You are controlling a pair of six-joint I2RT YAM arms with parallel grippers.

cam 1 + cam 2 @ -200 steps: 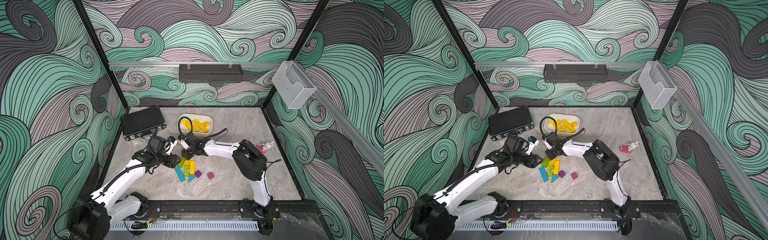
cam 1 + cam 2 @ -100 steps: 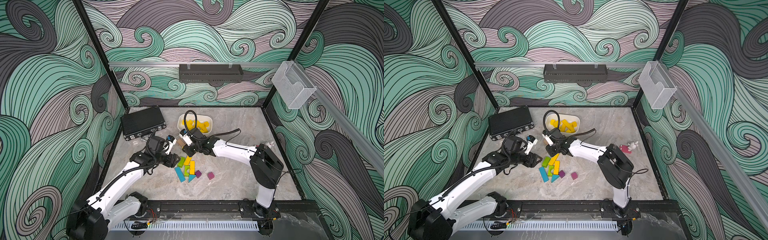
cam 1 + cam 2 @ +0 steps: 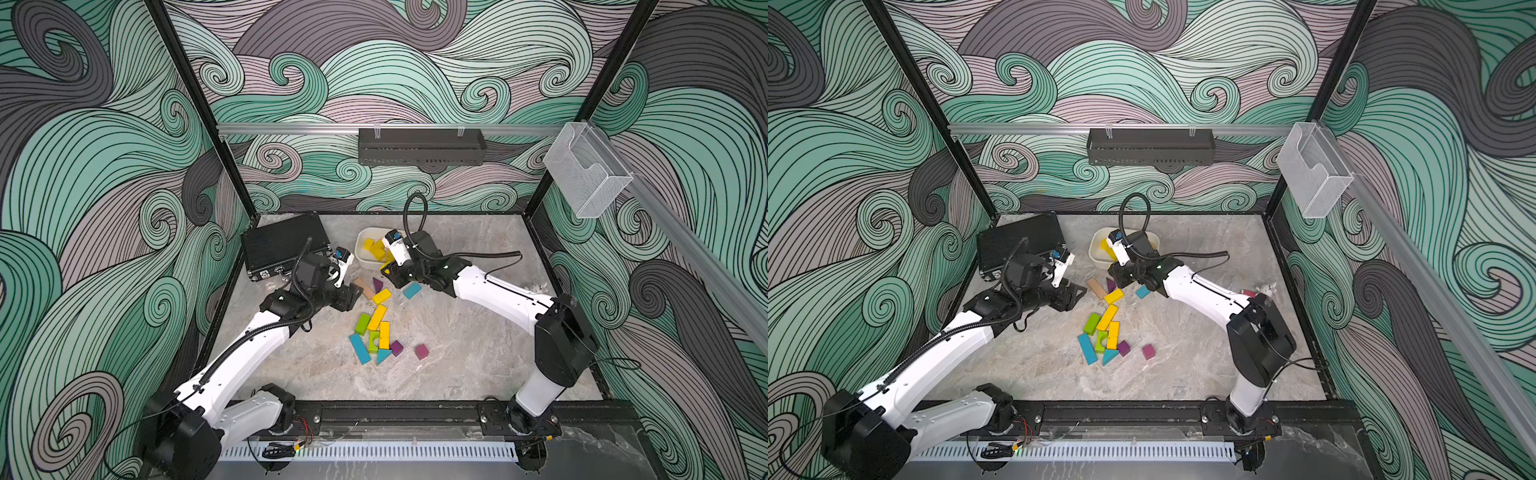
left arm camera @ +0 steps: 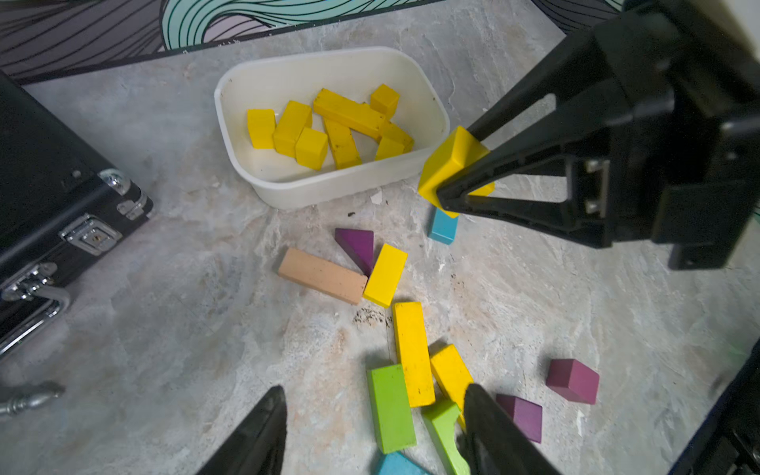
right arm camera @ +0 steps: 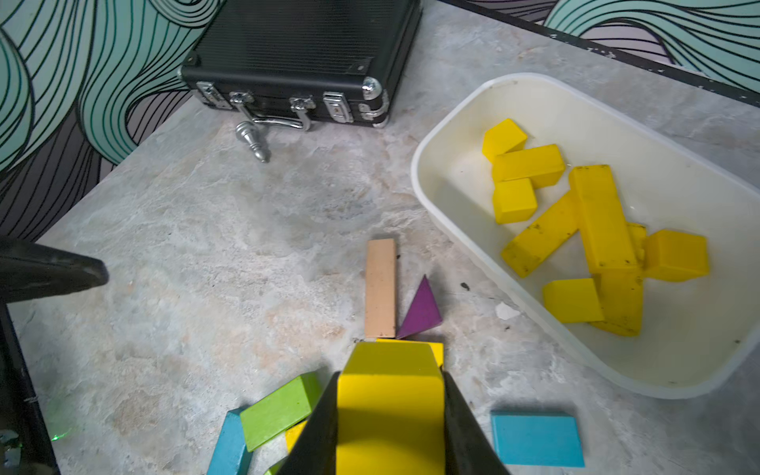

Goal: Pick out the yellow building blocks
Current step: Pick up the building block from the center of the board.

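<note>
Next, I let go of the yellow block with my right gripper inside the white tub's near corner (image 3: pixel 369 257) (image 5: pixel 466 195) on the black case's side.
Several yellow building blocks (image 4: pixel 341 119) lie in the white tub (image 4: pixel 288 193), also seen in the right wrist view (image 5: pixel 600 218). My right gripper (image 5: pixel 390 382) is shut on another yellow block (image 5: pixel 390 411), held off the table just in front of the tub's rim (image 3: pixel 360 259); the left wrist view shows that held block (image 4: pixel 450 162). Three loose yellow blocks stay on the table: a short one (image 4: pixel 385 274) and two bars (image 4: pixel 412 353), (image 4: pixel 450 372). My left gripper (image 4: pixel 375 390) hangs open over the pile, holding nothing.
A black case (image 3: pixel 282 245) sits at the back left with a silver pawn-like piece (image 5: pixel 253 142) before it. A tan bar (image 4: pixel 323 275), purple wedge (image 4: pixel 357 246), lime-green blocks (image 4: pixel 390 405), teal blocks (image 5: pixel 536 438) and magenta cubes (image 4: pixel 572 380) lie around the pile.
The right gripper has carried the yellow block back from the pile toward the tub, its elbow swinging out to the right. The left arm has risen and shifted a little.
</note>
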